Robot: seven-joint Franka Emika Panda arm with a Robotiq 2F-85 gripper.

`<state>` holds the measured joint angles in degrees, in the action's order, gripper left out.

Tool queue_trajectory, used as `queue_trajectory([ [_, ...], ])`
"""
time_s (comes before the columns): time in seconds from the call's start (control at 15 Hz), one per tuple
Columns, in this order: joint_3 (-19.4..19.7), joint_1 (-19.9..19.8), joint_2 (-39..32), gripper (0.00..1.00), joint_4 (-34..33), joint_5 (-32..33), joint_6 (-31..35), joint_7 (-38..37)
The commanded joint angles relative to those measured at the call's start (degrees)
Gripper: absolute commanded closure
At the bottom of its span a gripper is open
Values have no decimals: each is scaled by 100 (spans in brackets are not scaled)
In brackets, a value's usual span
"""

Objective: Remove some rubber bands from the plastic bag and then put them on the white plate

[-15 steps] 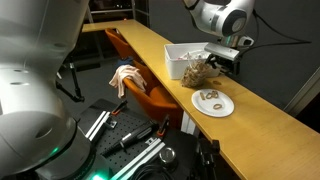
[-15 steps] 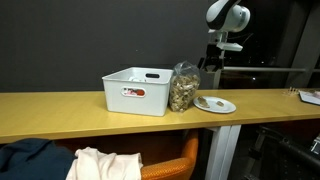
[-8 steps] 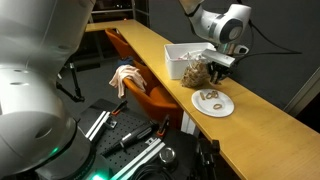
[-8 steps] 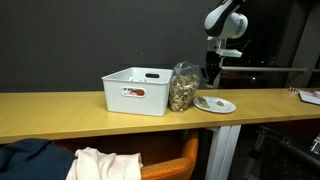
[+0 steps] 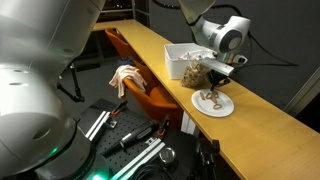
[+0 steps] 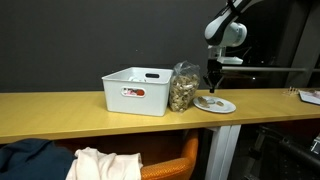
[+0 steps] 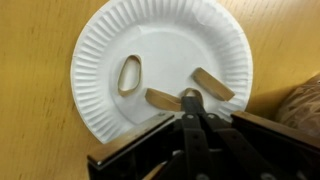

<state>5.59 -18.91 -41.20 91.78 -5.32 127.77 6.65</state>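
Note:
Next, I will lift my gripper away from the white plate, leaving the tan rubber bands (image 5: 213, 96) (image 7: 168, 98) there, and open it above the plastic bag.
The white plate (image 7: 100, 50) lies on the wooden counter, and both exterior views show it (image 5: 222, 106) (image 6: 216, 104). Three tan rubber bands rest on it: a loop (image 7: 130, 73), a flat one (image 7: 213, 84) and a third (image 7: 163, 99). My gripper (image 7: 190, 97) is above the plate with its fingers pressed together, and that third band lies below their tips. The plastic bag (image 5: 196, 72) of rubber bands stands upright just beside the plate (image 6: 183, 88). In the wrist view only its edge (image 7: 305, 100) shows.
A white plastic bin (image 6: 135, 90) stands on the counter behind the bag. An orange chair (image 5: 140, 85) with a cloth (image 5: 124, 75) on it sits beside the counter. A dark wall rises behind the counter.
The gripper has come down from higher above the plate to a little way above it, and its fingers have closed from wide apart to fully together.

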Motion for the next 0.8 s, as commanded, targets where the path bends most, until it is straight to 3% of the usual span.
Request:
queue_trajectory([
  [0.0, 24, -46, 291, 100, 122, -115, -49, 68],
  [0.4, 115, 50, 1633, 100, 878, -45, 302, 165],
  [0.73, -16, 239, 1793, 100, 578, 24, 600, 689],
])
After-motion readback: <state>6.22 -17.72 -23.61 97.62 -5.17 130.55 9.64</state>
